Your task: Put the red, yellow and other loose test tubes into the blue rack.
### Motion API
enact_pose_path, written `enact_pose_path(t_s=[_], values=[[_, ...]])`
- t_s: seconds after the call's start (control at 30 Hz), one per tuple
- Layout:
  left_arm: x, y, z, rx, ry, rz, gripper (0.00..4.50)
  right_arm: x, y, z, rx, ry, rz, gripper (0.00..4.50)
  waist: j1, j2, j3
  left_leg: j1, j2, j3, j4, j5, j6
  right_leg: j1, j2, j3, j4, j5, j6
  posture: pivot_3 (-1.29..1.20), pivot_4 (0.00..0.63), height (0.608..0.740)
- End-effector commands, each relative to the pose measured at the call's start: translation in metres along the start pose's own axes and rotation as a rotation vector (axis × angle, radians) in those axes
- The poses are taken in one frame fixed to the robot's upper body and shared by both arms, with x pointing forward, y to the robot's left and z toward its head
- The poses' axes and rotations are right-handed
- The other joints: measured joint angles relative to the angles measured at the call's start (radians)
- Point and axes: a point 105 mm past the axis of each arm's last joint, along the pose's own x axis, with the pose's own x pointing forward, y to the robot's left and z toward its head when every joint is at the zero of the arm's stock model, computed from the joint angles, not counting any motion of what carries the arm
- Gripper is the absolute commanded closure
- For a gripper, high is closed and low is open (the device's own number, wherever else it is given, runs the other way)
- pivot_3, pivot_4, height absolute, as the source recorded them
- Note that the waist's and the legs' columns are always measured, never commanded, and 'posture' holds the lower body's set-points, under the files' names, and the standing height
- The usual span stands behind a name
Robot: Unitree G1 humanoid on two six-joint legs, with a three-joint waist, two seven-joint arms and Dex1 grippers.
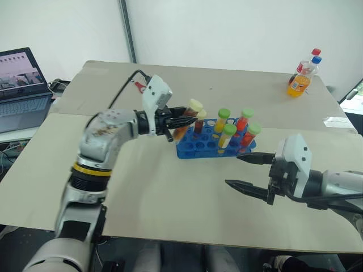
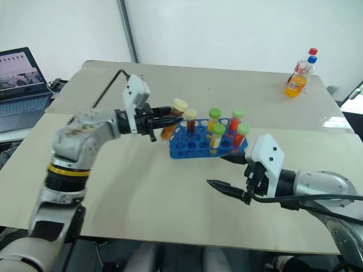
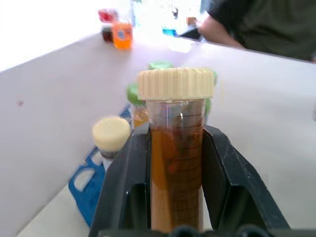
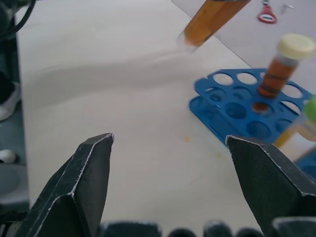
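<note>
The robot's left gripper should set the held test tube, now tilted in the air over the rack, down in the blue rack's near-side hole (image 1: 201, 145), in front of the standing brown tube.
My left gripper (image 1: 187, 120) is shut on a loose test tube (image 1: 195, 105) with brown liquid and a pale-yellow cap. It holds the tube tilted in the air over the left end of the blue rack (image 1: 191, 149). The left wrist view shows that tube (image 3: 177, 163) clamped between the two black fingers (image 3: 123, 187). Several capped tubes stand in the rack: one brown (image 1: 199, 118), others yellow (image 1: 222, 118) and red (image 1: 244, 119) with green caps. My right gripper (image 1: 233, 170) is open and empty, hovering over the table in front of the rack's right end (image 4: 232, 106).
An orange soda bottle (image 1: 300, 79) stands at the table's far right. A laptop (image 1: 20, 85) sits on a side surface to the left. A person's arm (image 3: 261, 24) shows beyond the table. The table's surface lies below my right gripper.
</note>
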Motion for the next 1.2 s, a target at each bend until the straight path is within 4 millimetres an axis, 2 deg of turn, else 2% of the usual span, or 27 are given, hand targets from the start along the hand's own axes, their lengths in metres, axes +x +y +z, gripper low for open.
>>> enact_pose_path(t_s=[0.03,0.17,0.33,0.8,1.2], values=[[0.01,-0.001,0.008,0.038,-0.112,0.035,3.63,0.002,0.001,0.005,-0.038,0.006,-0.03,0.44,0.0,0.0,0.0,0.0,0.0,0.0,0.0,0.0,0.0,0.0,0.0,0.0,0.0,0.0,0.0,0.0,0.15,0.728],[0.03,-0.004,0.002,0.034,-0.174,0.065,3.63,0.001,0.0,0.005,-0.033,0.021,-0.066,0.44,0.002,0.0,0.0,0.0,-0.001,0.0,0.0,0.0,0.0,0.0,0.0,0.0,0.001,0.0,0.0,0.0,0.15,0.728],[0.042,-0.001,-0.008,0.031,-0.191,0.098,3.63,-0.001,-0.003,-0.004,-0.04,0.086,-0.13,0.44,0.001,0.0,0.0,0.0,-0.001,0.0,0.0,0.0,0.0,0.0,0.0,0.0,0.001,0.0,0.0,0.0,0.15,0.728],[0.062,-0.018,-0.03,0.043,-0.162,0.03,3.63,-0.008,-0.009,-0.02,0.002,0.166,-0.26,0.44,0.001,0.0,0.0,0.0,-0.001,0.0,0.0,0.0,0.0,0.0,0.0,0.0,0.001,0.0,0.0,0.0,0.15,0.728],[0.073,-0.016,-0.047,0.003,-0.155,0.088,3.63,-0.009,-0.006,-0.02,0.017,0.152,-0.293,0.44,0.003,0.0,0.0,0.0,-0.002,-0.001,0.0,0.0,0.0,0.001,0.0,0.0,0.001,0.0,0.0,0.0,0.15,0.728]])
